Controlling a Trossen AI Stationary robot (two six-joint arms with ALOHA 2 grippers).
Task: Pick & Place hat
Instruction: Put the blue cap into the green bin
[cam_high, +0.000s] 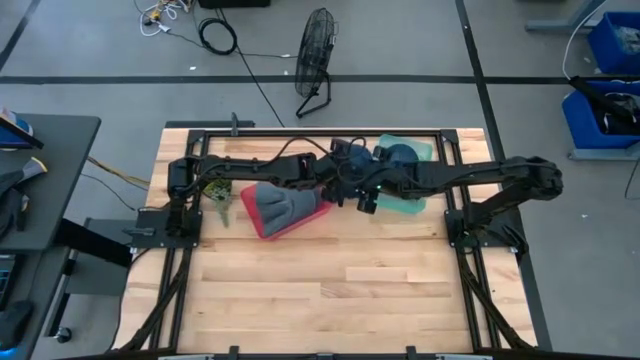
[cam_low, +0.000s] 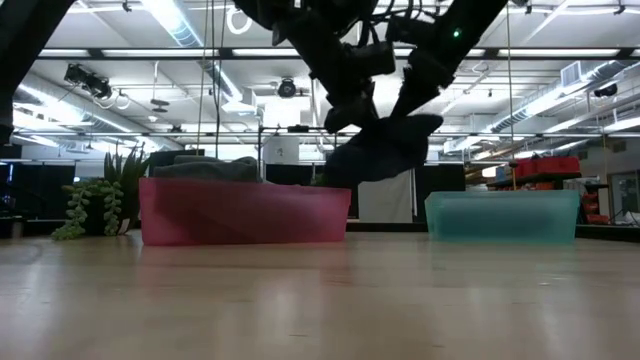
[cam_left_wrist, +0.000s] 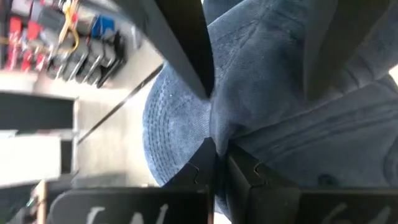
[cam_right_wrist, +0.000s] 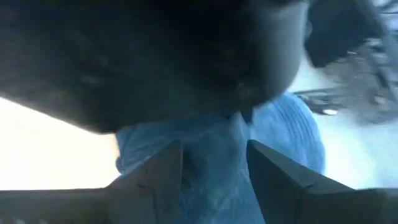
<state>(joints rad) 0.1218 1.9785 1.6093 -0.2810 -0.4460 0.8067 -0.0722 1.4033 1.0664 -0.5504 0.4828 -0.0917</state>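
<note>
I should close my right gripper's fingers, which stand apart around the hat's bunched cloth, and pinch a fold (cam_right_wrist: 244, 135) next to the hat's brim before my left gripper opens.
A dark blue hat (cam_low: 380, 150) hangs in the air between a pink bin (cam_low: 245, 212) and a teal bin (cam_low: 503, 216). Both grippers meet at it above the table's middle. My left gripper (cam_left_wrist: 217, 152) (cam_high: 345, 185) reaches in from the left and is shut on the hat (cam_left_wrist: 261, 106). My right gripper (cam_right_wrist: 214, 168) (cam_high: 368, 195) comes from the right, its fingers on either side of bunched blue cloth (cam_right_wrist: 217, 155). A grey hat (cam_high: 283, 205) lies in the pink bin (cam_high: 262, 228). My left gripper pinches a fold of the hat's cloth (cam_left_wrist: 219, 134) between its two fingers, which meet on it. The hat is lifted clear of the table and hangs below. My right gripper has a bunch of the hat's cloth (cam_right_wrist: 214, 146) between its two fingers (cam_right_wrist: 158, 174), which stay apart around it. In the low view the hat's right end (cam_low: 428, 124) rises toward it.
The teal bin (cam_high: 418, 150) stands at the far right of the table's middle, with a dark blue shape (cam_high: 400, 156) over it. A small green plant (cam_high: 217, 195) stands left of the pink bin. The near half of the wooden table (cam_high: 320, 290) shows bare boards.
</note>
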